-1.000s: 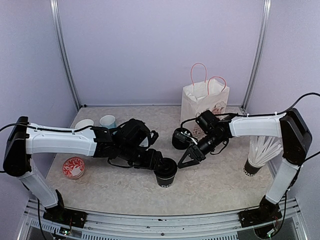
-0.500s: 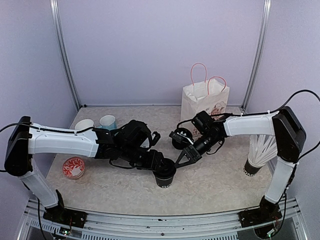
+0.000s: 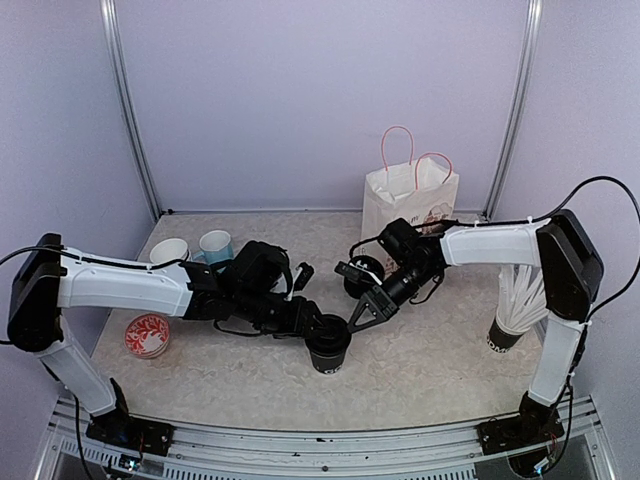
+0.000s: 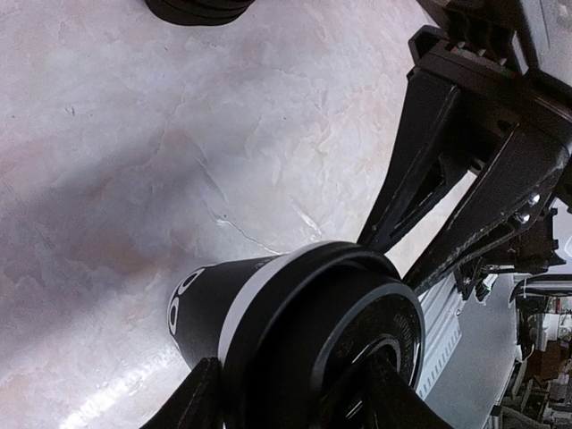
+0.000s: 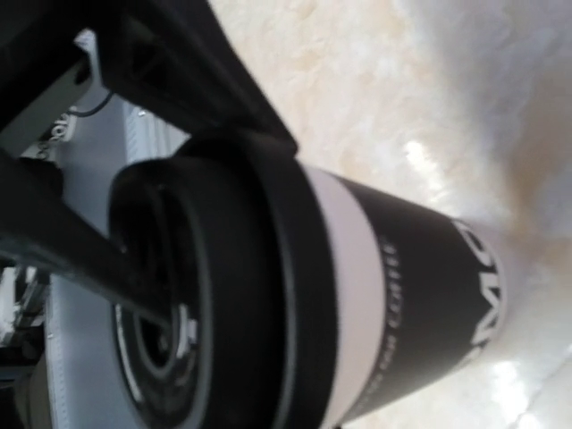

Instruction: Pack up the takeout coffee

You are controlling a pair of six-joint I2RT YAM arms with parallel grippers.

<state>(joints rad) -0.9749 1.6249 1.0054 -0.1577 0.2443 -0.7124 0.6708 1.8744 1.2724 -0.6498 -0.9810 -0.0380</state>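
I can see my left gripper reaches too far over the lid's raised top, so I need to open it, back it off and take the lid's outer rim (image 4: 257, 344) with it opposite my right gripper.
One takeout coffee cup (image 3: 329, 350), black with a black lid and white lettering, stands at the front middle of the table. My left gripper (image 3: 318, 334) is shut on its lid; in the left wrist view its fingers (image 4: 193, 401) flank the lidded cup (image 4: 268, 331). My right gripper (image 3: 360, 316) is nearly shut, its tips at the lid's right edge. The right wrist view is filled by this cup (image 5: 384, 295). A stack of black lids (image 3: 360, 277) stands behind the right gripper, partly hidden by it.
A white paper bag (image 3: 408, 205) with pink handles stands at the back right. A light blue mug (image 3: 215, 243) and a white cup (image 3: 168, 248) stand at the back left. A red patterned dish (image 3: 148, 335) lies front left. A black cup of white straws stands far right.
My right gripper has moved left and closer to the front cup, closing. My left gripper has stayed on the cup's lid; the cup has barely shifted.
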